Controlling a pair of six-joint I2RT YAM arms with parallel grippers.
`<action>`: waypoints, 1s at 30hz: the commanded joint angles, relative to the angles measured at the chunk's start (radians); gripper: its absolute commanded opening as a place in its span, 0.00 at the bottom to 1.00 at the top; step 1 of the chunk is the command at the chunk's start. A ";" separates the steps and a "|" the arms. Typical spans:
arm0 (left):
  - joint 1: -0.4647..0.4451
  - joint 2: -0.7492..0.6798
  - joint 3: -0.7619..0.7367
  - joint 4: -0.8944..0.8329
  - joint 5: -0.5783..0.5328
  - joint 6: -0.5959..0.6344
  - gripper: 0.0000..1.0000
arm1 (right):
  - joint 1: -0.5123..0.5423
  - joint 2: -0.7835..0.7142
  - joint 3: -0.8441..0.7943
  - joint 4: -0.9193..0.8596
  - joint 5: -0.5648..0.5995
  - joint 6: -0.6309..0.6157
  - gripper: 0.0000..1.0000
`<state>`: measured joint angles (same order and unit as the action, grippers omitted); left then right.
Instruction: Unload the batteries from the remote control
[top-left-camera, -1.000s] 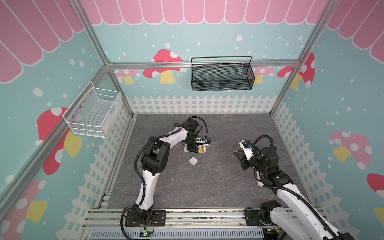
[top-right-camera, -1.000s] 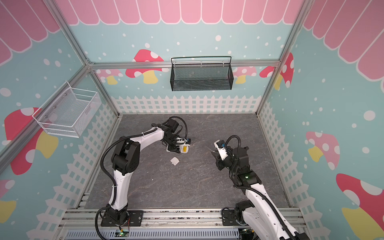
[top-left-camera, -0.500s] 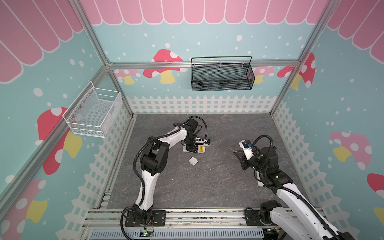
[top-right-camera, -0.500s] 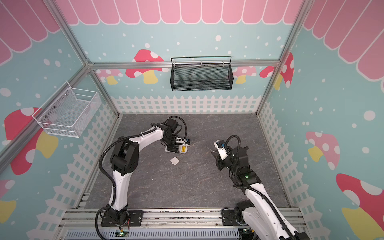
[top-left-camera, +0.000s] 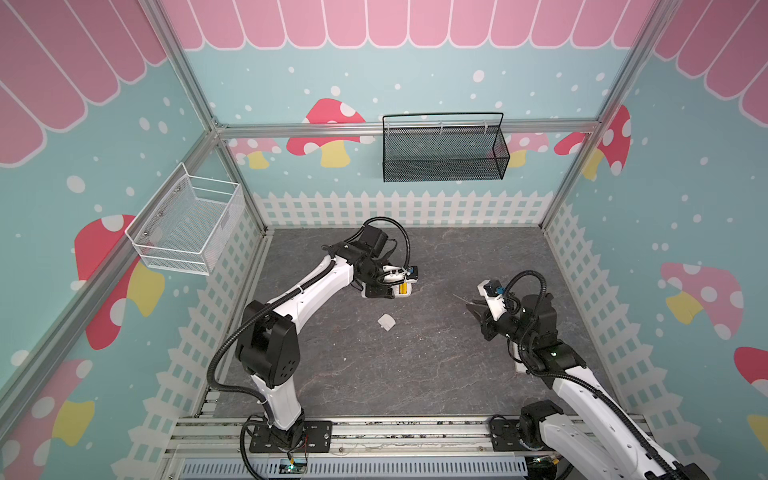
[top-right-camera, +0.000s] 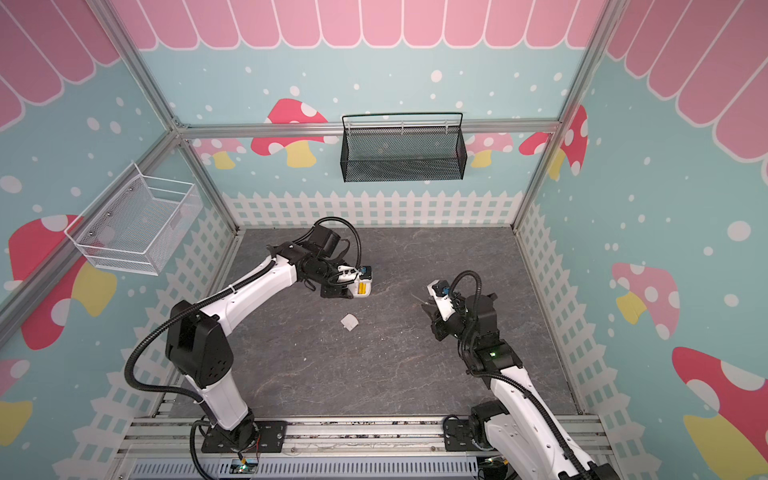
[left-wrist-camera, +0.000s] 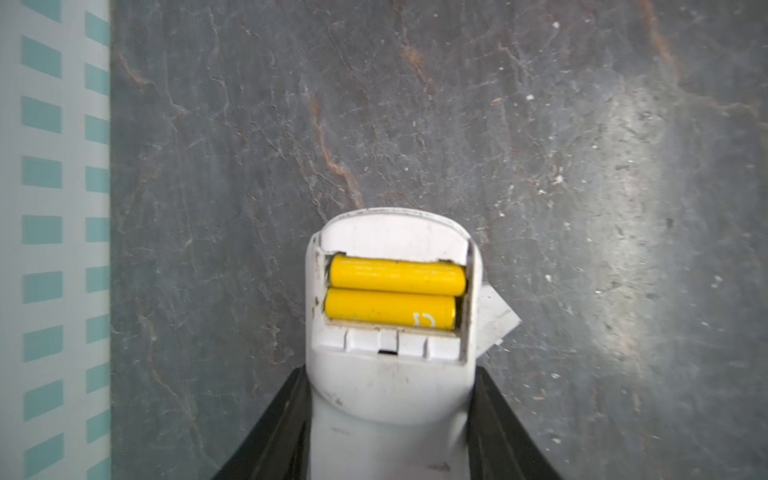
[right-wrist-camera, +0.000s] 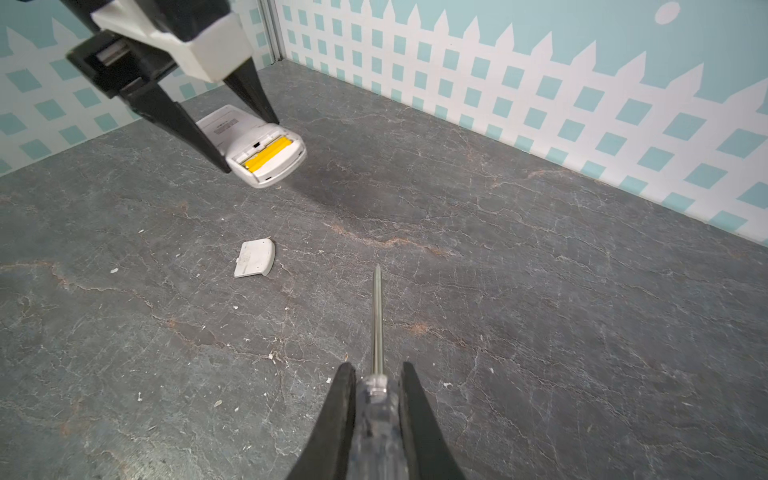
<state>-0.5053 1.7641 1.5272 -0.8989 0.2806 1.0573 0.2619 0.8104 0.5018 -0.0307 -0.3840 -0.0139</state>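
The remote control is up off the floor. My left gripper will set it down and grip its body farther from the batteries (left-wrist-camera: 390, 454) before I pry them out.
A white remote control (left-wrist-camera: 390, 390) is held off the grey floor by my left gripper (left-wrist-camera: 390, 372), which is shut on its body. Its back faces up with the compartment uncovered. Two yellow batteries (left-wrist-camera: 395, 291) lie side by side inside it, and they also show in the right wrist view as batteries (right-wrist-camera: 266, 156) in the remote (right-wrist-camera: 270, 166). In both top views the remote (top-left-camera: 405, 289) (top-right-camera: 362, 288) is left of centre. My right gripper (right-wrist-camera: 378, 365) is shut on a clear-handled screwdriver (right-wrist-camera: 377, 316), whose tip points toward the remote from a distance.
The white battery cover (right-wrist-camera: 254, 258) lies loose on the floor in front of my left gripper, seen in both top views as the cover (top-left-camera: 386, 322) (top-right-camera: 350, 322). A black mesh basket (top-left-camera: 444, 153) hangs on the back wall. A white wire basket (top-left-camera: 187, 224) hangs on the left wall.
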 joint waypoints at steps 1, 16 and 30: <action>-0.037 -0.062 -0.106 -0.046 0.052 -0.096 0.33 | -0.003 0.014 -0.013 0.034 -0.042 -0.016 0.00; -0.237 -0.212 -0.556 0.207 -0.064 -0.360 0.34 | 0.061 -0.033 -0.106 0.044 -0.296 -0.311 0.00; -0.274 -0.134 -0.639 0.323 -0.090 -0.312 0.51 | 0.287 0.250 -0.031 -0.064 -0.353 -0.513 0.00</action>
<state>-0.7712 1.6066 0.8890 -0.5854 0.1654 0.7288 0.5301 1.0290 0.4164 -0.0635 -0.6979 -0.4473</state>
